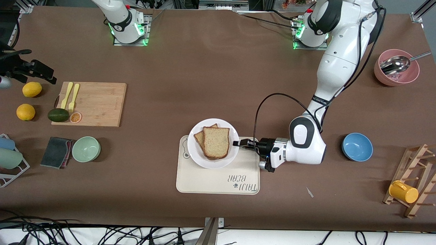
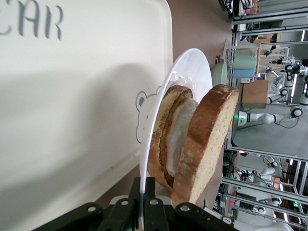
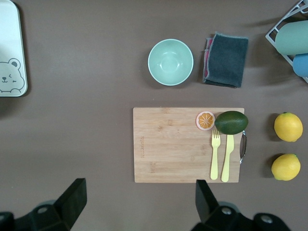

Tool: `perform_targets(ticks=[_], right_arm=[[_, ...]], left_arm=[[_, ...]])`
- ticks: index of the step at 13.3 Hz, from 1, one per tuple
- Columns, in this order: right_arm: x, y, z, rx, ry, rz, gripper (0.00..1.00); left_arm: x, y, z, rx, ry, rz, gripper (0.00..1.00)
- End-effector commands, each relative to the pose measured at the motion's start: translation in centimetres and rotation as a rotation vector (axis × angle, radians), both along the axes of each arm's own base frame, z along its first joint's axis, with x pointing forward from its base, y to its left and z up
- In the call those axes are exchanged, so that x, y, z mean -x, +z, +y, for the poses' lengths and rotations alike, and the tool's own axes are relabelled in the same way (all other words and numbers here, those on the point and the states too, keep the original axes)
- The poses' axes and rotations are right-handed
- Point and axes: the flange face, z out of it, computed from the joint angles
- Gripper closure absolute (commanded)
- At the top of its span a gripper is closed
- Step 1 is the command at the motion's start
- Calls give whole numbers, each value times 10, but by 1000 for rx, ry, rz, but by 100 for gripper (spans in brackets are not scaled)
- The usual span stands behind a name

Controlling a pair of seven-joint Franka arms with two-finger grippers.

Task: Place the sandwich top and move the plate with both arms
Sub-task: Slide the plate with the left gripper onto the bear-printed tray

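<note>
The robot's left gripper needs to set the white plate with its sandwich down on the middle of the cream bear-print tray (image 1: 219,164) (image 2: 98,72).
The sandwich top (image 1: 216,142), a speckled brown bread slice, lies on the stacked sandwich on the white plate (image 1: 199,158). The plate overlaps the corner of the cream bear-print tray (image 1: 218,180) toward the right arm's end. My left gripper (image 1: 237,143) is shut on the plate's rim on the side toward the left arm's end. In the left wrist view my left gripper (image 2: 144,185) pinches the thin rim of the plate (image 2: 192,67), with the sandwich top (image 2: 207,144) leaning on the filling. My right gripper (image 3: 139,192) is open and empty, high over bare table beside the cutting board.
A wooden cutting board (image 1: 98,103) carries yellow cutlery, an avocado and an orange slice. Two lemons (image 1: 29,100), a green bowl (image 1: 86,149) and a grey cloth (image 1: 56,147) lie toward the right arm's end. A blue bowl (image 1: 357,146), pink bowl (image 1: 396,68) and mug rack (image 1: 414,183) stand toward the left arm's end.
</note>
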Motion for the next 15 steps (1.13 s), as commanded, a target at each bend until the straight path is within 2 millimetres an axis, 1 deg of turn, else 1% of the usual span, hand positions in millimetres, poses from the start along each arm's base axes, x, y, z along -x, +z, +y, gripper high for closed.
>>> perform_targets(ticks=[1, 2, 4, 5, 11, 13, 14, 15], right_arm=[[0, 3, 0, -16, -11, 1, 0], [0, 3, -1, -16, -12, 1, 0], [0, 3, 0, -16, -9, 2, 0], [0, 3, 0, -16, -11, 1, 0], [0, 3, -1, -16, -11, 1, 0], [0, 3, 0, -17, -11, 2, 0], [0, 3, 0, -16, -11, 2, 0], [0, 3, 0, -16, -11, 2, 0]], left_arm=[[-10, -9, -5, -2, 53, -3, 100], [-11, -12, -4, -12, 70, -11, 100], [-19, -26, 1, -20, 109, -11, 100], [-21, -31, 2, -24, 130, 22, 100], [-22, -35, 8, -24, 150, 44, 100], [-24, -35, 9, 13, 193, 63, 100], [-29, -38, 14, 3, 241, 52, 99], [-29, -39, 15, -2, 251, 47, 98]])
